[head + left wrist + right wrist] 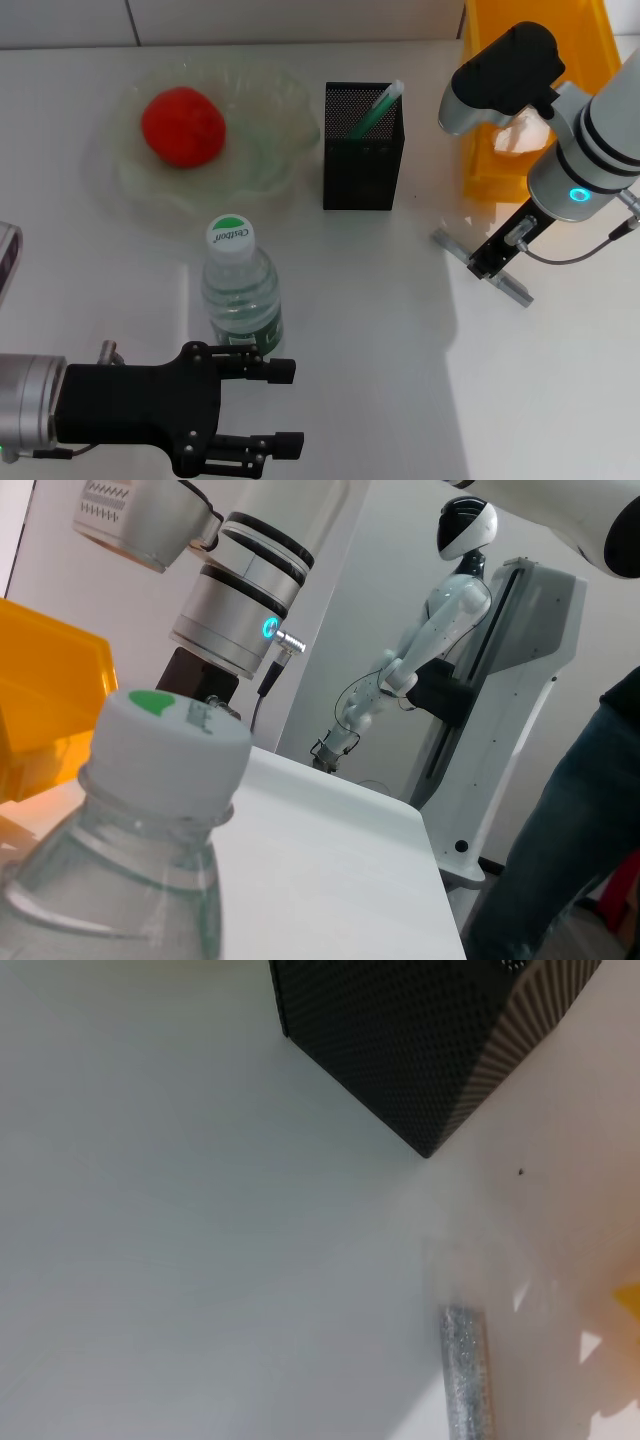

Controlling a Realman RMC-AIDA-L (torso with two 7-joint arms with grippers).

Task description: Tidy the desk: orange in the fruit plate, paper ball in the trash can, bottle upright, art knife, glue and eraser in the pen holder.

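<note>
My right gripper should release the art knife in the black mesh pen holder point(335, 107), setting it there beside the green-and-white stick. The art knife is now held in my right gripper, above the table.
The orange point(183, 126), reddish, lies in the clear fruit plate point(270, 165) at the back left. The bottle point(240, 285) stands upright with its green-marked cap point(165, 745) close to the left wrist camera. My left gripper point(285, 408) is open just in front of the bottle's base, with nothing between its fingers. A green-and-white stick point(376, 110) leans in the black mesh pen holder point(362, 165). A slim grey bar, seemingly the art knife point(515, 285), is held above the table, and my right gripper point(492, 258) grips it near its middle. The eraser is out of view.
A yellow trash can point(480, 150) stands at the back right behind my right arm point(240, 590), with the pale, crumpled paper ball lying inside it. The pen holder's corner point(430, 1060) and the grey bar's end point(465, 1380) show against the white table.
</note>
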